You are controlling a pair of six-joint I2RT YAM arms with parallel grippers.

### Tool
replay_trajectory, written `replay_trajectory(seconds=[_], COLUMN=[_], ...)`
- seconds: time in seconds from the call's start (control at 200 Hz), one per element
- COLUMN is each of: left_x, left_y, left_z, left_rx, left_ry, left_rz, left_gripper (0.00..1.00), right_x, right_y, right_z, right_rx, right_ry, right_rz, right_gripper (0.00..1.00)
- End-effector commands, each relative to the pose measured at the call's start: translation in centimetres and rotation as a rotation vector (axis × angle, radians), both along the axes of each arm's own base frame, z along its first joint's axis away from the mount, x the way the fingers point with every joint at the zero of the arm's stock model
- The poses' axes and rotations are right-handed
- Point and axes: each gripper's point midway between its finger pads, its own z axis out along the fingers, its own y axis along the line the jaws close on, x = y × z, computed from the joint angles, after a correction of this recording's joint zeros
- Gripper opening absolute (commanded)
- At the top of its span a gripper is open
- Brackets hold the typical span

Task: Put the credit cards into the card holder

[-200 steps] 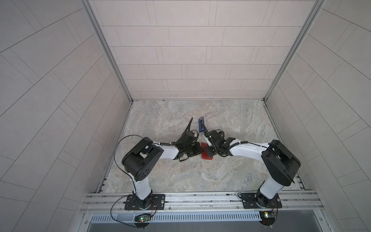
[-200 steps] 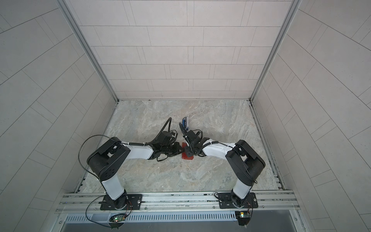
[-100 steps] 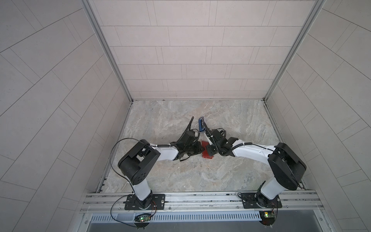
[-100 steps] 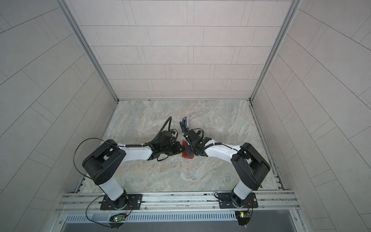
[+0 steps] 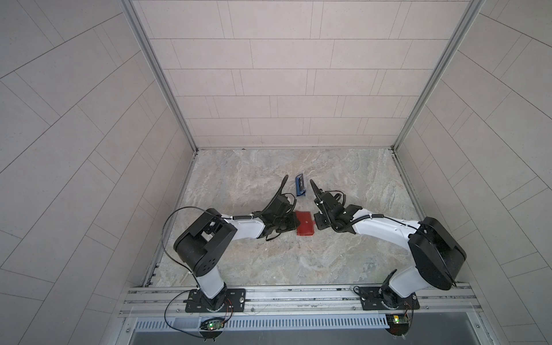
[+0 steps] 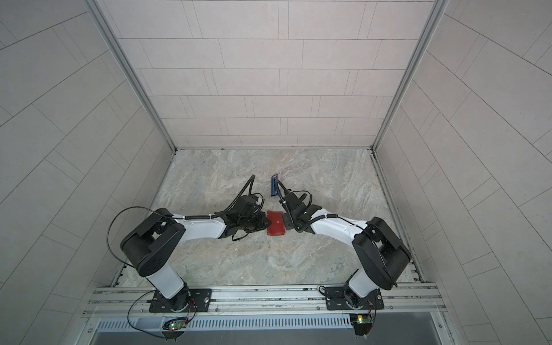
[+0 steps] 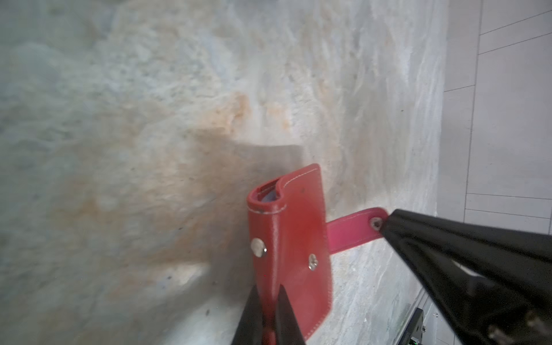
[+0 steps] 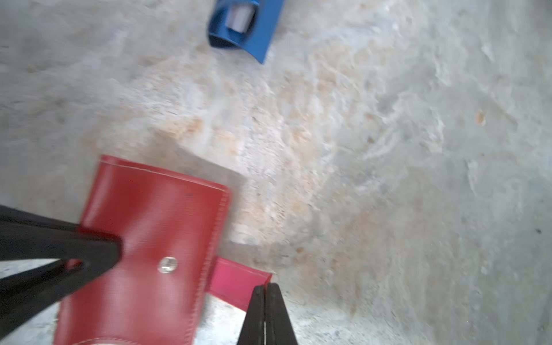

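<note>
My left gripper pinches the card holder at its folded edge, so my right gripper should lift the strap (image 7: 326, 230) next and spread the holder open.
The card holder (image 5: 305, 223) (image 6: 275, 223), a red wallet, lies folded shut in the middle of the marble floor. My left gripper (image 5: 294, 222) (image 7: 268, 291) is shut on its folded edge. My right gripper (image 5: 316, 222) (image 8: 265, 286) is shut on the end of the holder's pink-red snap tab (image 8: 236, 280) (image 7: 352, 233), which sticks out sideways. The snap stud (image 8: 167, 265) on the cover is bare. Of the credit cards, only a pale bluish sliver (image 7: 270, 197) shows inside the fold's open end. The rest are hidden.
A small blue stand (image 5: 300, 184) (image 8: 245, 27) stands on the floor just behind the card holder, between the two wrists. Tiled walls close in the floor on three sides, and a metal rail (image 5: 298, 295) with the arm bases runs along the front.
My right gripper has closed fully on the snap tab, and the right arm's elbow has swung outward to the right. The left gripper and the card holder have stayed in place.
</note>
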Motion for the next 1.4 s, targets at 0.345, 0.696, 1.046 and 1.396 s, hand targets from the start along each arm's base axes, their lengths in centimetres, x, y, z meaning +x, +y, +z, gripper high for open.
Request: replay_trajectory(seconds=[0.345,0.696,1.046,1.396], left_x=[-0.7,-1.0,-0.9,-0.8], left_y=[2.3,-0.4,-2.0,-1.6], left_z=[0.2,5.6,6.2,4.2], left_rx=[0.101,-0.057,-0.198,-0.148], left_ry=[-0.036,-0.182,-0.180,-0.130], left_rz=[-0.013,-0.165,-0.153,-0.132], left_gripper=[0.39,0.54,0.58,0.57], right_x=[-0.7,-1.5,-2.1,-1.8], right_y=[-0.2,3.4,4.6,4.6], right_z=[2.9,5.7,8.7,8.3], right_rx=[0.112,0.345,0.483,0.542], right_ry=[-0.028,-0.020,-0.070,-0.107], right_rz=[0.007,0.085,0.141,0.131], right_gripper=[0.00,0.00,0.00,0.00])
